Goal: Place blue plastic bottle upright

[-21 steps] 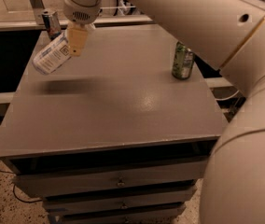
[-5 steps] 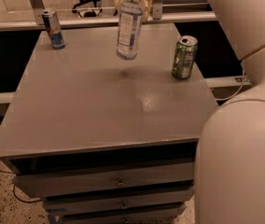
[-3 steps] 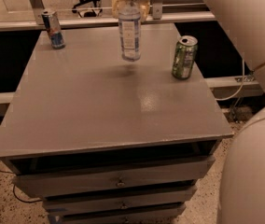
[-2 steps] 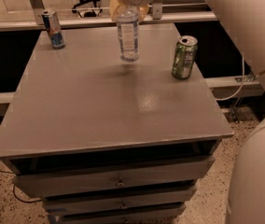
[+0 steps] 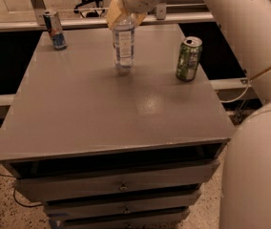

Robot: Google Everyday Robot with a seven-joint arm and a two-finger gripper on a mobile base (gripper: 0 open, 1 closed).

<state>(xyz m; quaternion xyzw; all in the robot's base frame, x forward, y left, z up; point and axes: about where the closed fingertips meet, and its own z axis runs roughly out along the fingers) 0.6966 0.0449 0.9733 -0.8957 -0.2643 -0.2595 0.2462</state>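
I will use my gripper to set the blue plastic bottle upright on the grey table [image 5: 115,76], in between the blue-and-silver can and the green drink can.
The blue plastic bottle [image 5: 124,46] is clear with a pale label. It stands upright near the back middle of the grey table [image 5: 102,113], and its base looks to be touching the top. My gripper [image 5: 123,14] is right above it, with its tan fingers [image 5: 112,12] closed around the bottle's neck. The cap is hidden by the fingers.
A slim blue-and-silver can [image 5: 54,29] stands at the back left corner. A green drink can [image 5: 189,58] stands to the right of the bottle. My arm [image 5: 250,37] reaches in over the right edge. Drawers [image 5: 121,185] are below the tabletop.
The bottle has swung from tilted to upright in my gripper and has come down until its base meets the table. The cans have not moved.
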